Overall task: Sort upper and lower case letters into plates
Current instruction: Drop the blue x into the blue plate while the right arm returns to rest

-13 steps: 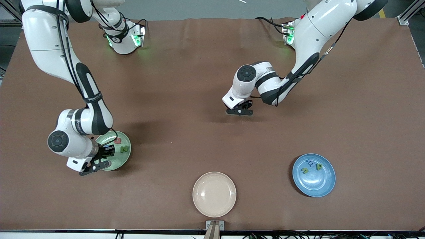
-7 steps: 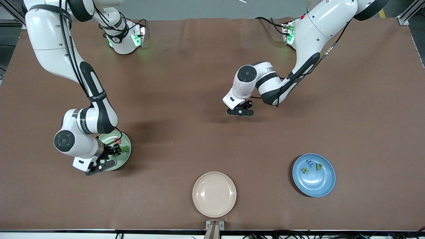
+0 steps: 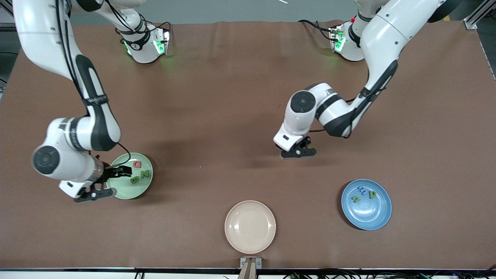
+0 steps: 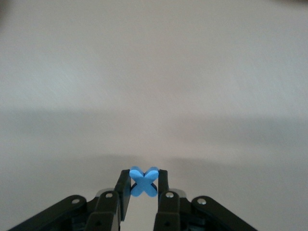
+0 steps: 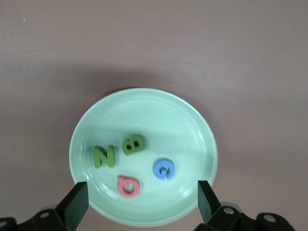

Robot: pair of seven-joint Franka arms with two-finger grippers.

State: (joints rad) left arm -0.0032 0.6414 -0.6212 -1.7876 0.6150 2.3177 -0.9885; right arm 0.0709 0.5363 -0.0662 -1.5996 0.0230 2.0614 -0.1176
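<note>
Next, my left gripper releases the blue x in the blue plate [image 3: 366,190], up against the blue m that is beside the green p.
My left gripper [image 3: 298,152] is shut on the small blue x [image 4: 144,181] and holds it up over bare table near the middle; the wrist view shows it between the fingertips [image 4: 143,185]. My right gripper [image 3: 106,181] is open and empty at the rim of the mint green plate [image 3: 145,185], its fingers wide apart in the wrist view [image 5: 142,204]. In that plate [image 5: 207,139] lie the green N [image 5: 104,156], green B [image 5: 134,144], blue G [image 5: 164,169] and pink Q [image 5: 128,186]. The blue plate [image 3: 368,219] holds the blue m [image 3: 361,190], green p [image 3: 372,194] and green u [image 3: 355,199].
A beige cream plate [image 3: 250,226] sits near the table's front edge, between the two other plates, with nothing in it. The brown table [image 3: 217,116] stretches between the arms' bases and the plates.
My right gripper has drawn back from over the mint plate to its rim, and the green B now shows in the plate. My left gripper has moved toward the blue plate with the x.
</note>
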